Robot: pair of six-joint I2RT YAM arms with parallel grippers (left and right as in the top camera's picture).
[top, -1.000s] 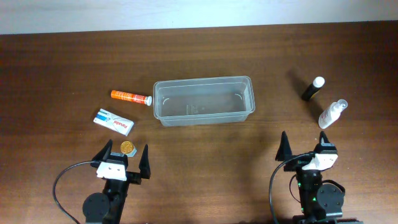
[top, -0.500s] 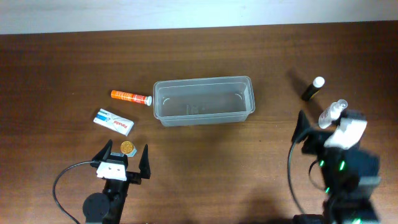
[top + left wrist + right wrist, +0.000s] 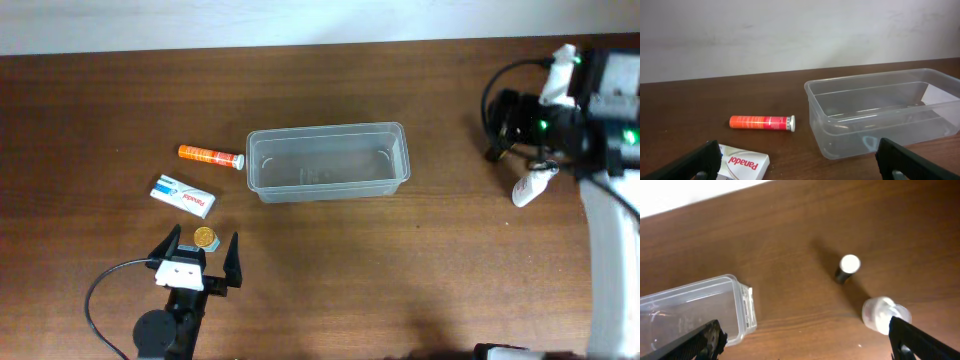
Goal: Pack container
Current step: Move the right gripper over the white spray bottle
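Observation:
My right gripper will close on the white spray bottle's top [image 3: 545,168] [image 3: 898,317], and it will leave the black bottle with the white cap standing next to it.
The clear plastic container [image 3: 325,130] stands in the middle of the table and holds nothing. It also shows in the left wrist view [image 3: 865,79] and the right wrist view [image 3: 742,305]. My left gripper [image 3: 202,252] is open and low at the near left, pointing at the container, as its wrist view [image 3: 797,167] shows. My right gripper [image 3: 520,135] is open and raised over the far right. Its wrist view [image 3: 807,350] looks down on a black bottle with a white cap [image 3: 847,267] and a white spray bottle [image 3: 885,314].
An orange tube [image 3: 210,155] lies left of the container, also in the left wrist view [image 3: 762,122]. A white Panadol box [image 3: 183,196] [image 3: 742,161] and a small gold round item [image 3: 205,237] lie near my left gripper. The white spray bottle [image 3: 530,185] stands beside my right arm.
My right arm has risen from the near right and swung to the far right, over the two bottles. The left arm and all objects have not moved.

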